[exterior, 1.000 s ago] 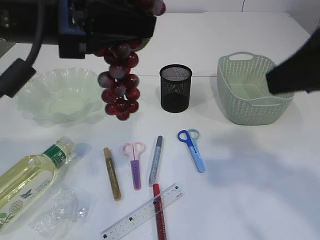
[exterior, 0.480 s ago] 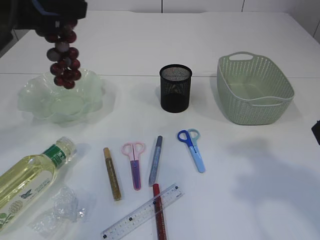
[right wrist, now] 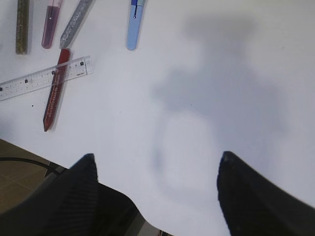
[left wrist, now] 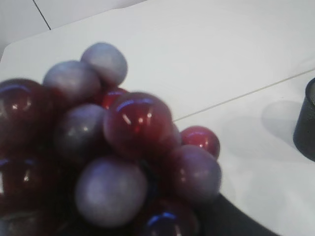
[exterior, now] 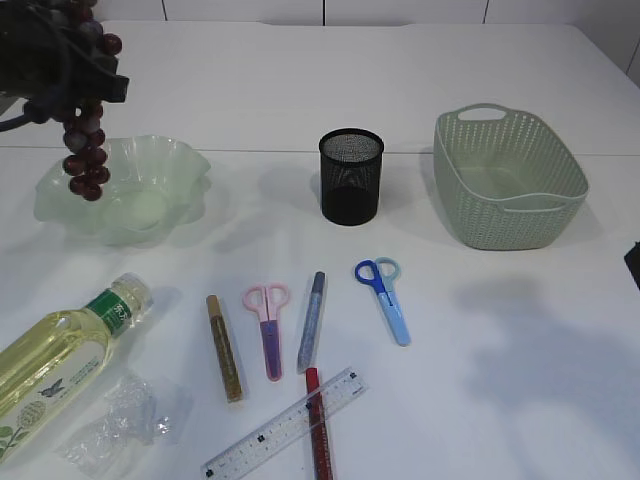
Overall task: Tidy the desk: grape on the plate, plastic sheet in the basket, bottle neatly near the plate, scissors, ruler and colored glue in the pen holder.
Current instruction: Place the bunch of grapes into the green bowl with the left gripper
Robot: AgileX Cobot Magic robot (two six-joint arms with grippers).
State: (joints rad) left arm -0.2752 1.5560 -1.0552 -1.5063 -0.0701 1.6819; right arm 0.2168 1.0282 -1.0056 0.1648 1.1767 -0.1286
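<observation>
My left gripper is going to release the grape in the pale green plate's hollow point(exterior: 139, 174), a little toward the black mesh pen holder.
My left gripper point(exterior: 72, 92) is shut on the top of a dark red grape point(exterior: 85, 160) bunch that hangs over the left rim of the pale green plate point(exterior: 185, 165). The grape point(left wrist: 123, 147) fills the left wrist view and hides the jaws. On the table lie the bottle point(exterior: 55, 365), the crumpled plastic sheet point(exterior: 120, 420), pink scissors point(exterior: 268, 325), blue scissors point(exterior: 388, 300), the ruler point(exterior: 285, 425), and gold point(exterior: 224, 347), silver point(exterior: 312, 320) and red point(exterior: 318, 430) colored glue. My right gripper point(right wrist: 157, 158) stands open and empty above bare table.
The black mesh pen holder point(exterior: 351, 175) stands mid-table, and the green basket point(exterior: 450, 170) stands to its right. The right wrist view shows the ruler point(right wrist: 44, 78) crossing the red glue point(right wrist: 55, 88), with the table's near edge just below the fingers.
My left gripper has carried the grape bunch from the table's middle leftwards to the plate's left rim. The right arm has almost withdrawn from the exterior view.
</observation>
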